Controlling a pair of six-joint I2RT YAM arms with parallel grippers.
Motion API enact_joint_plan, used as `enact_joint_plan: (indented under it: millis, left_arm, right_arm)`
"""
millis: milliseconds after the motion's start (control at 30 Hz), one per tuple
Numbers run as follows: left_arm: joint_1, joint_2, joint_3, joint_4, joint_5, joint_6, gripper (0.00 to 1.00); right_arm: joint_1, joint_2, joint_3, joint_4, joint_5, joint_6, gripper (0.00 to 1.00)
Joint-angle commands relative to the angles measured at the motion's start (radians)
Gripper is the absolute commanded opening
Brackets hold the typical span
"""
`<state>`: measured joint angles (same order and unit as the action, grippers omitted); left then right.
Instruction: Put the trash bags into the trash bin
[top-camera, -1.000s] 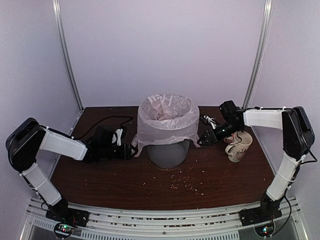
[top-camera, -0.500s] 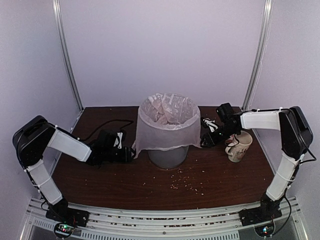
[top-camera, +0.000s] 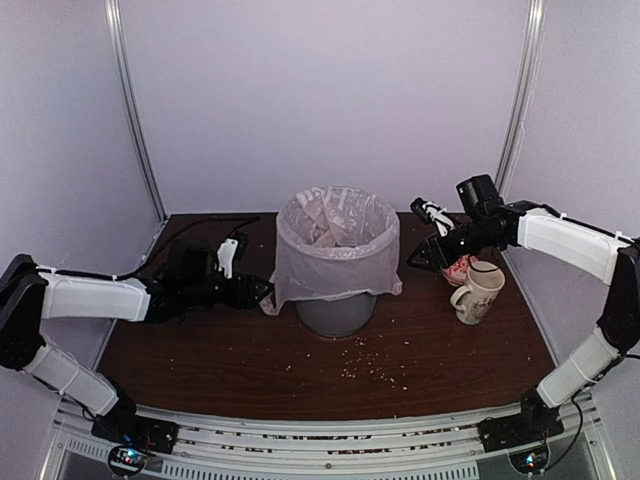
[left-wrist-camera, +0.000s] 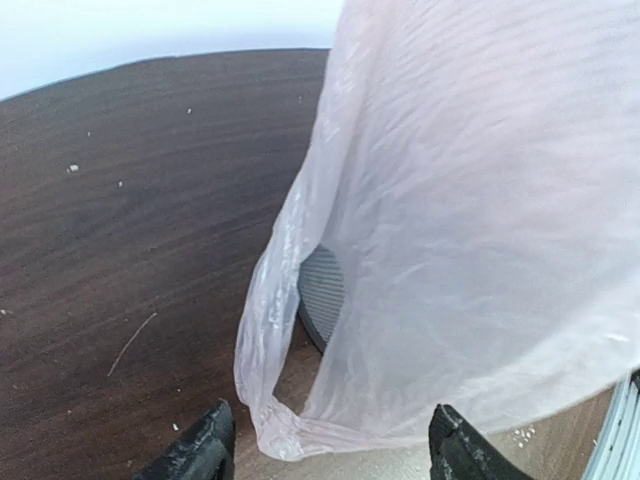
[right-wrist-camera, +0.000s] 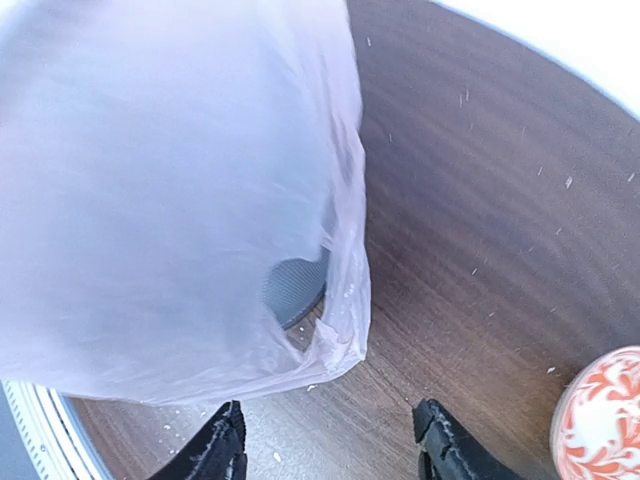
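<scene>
My right gripper needs to next move inside the trash bag's opening (top-camera: 337, 236) and close there, to push the trash bag down into the grey trash bin.
The pinkish-white trash bag (top-camera: 335, 262) lines the grey trash bin (top-camera: 335, 312) at the table's middle, its mouth folded out over the rim and its skirt hanging down the wall. My left gripper (top-camera: 262, 292) is open and empty, just left of the bag's lower edge. In the left wrist view the bag (left-wrist-camera: 460, 200) hangs ahead of the open gripper (left-wrist-camera: 330, 460), its loop handle between the fingers, with bin mesh (left-wrist-camera: 322, 295) behind. My right gripper (top-camera: 415, 262) is open and empty, right of the bag. In the right wrist view the bag (right-wrist-camera: 170, 180) and the bin (right-wrist-camera: 295, 290) lie ahead of the gripper and to its left.
A cream patterned mug (top-camera: 478, 292) stands right of the bin, under my right arm; a separate red-and-white patterned object behind it shows in the right wrist view (right-wrist-camera: 600, 415). Crumbs (top-camera: 375, 370) lie scattered in front of the bin. A black cable (top-camera: 200, 225) runs along the back left.
Both grippers have let go of the bag's lower edge and drawn back from it, the right one rising. The bag's skirt now hangs lower over the bin than a second ago.
</scene>
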<state>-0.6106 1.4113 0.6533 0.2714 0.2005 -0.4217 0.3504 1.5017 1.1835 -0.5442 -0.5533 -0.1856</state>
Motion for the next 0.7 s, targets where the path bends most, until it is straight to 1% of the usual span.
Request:
enact_joint_plan:
  millis: [0,133,200,267,333,400,533,667]
  left_arm:
    - [0.006,-0.104,0.063,-0.152,-0.047,0.089,0.68]
    - [0.045,-0.138,0.121,-0.214,-0.192,0.062,0.69]
    - [0.088,-0.114,0.154,-0.213,-0.215,0.034,0.68]
    - [0.130,-0.078,0.189,-0.184,-0.209,0.018,0.67]
    - [0.164,-0.017,0.239,-0.148,-0.159,0.027,0.67]
    - [0.182,0.067,0.321,-0.143,-0.115,0.059,0.66]
    - [0.187,0.260,0.519,-0.157,-0.031,0.112,0.65]
    - [0.189,0.449,0.732,-0.184,0.107,0.189,0.64]
  right_arm:
    - [0.004,-0.056,0.042,-0.123,-0.005,-0.054,0.59]
    - [0.002,-0.103,0.072,-0.135,0.031,-0.052,0.58]
    - [0.002,-0.120,0.094,-0.132,0.043,-0.042,0.58]
    - [0.002,-0.133,0.121,-0.126,0.059,-0.031,0.57]
    - [0.002,-0.144,0.151,-0.119,0.075,-0.025,0.56]
    - [0.002,-0.149,0.197,-0.121,0.087,-0.024,0.55]
    - [0.003,-0.148,0.271,-0.144,0.077,-0.036,0.54]
    - [0.003,-0.158,0.281,-0.149,0.060,-0.050,0.53]
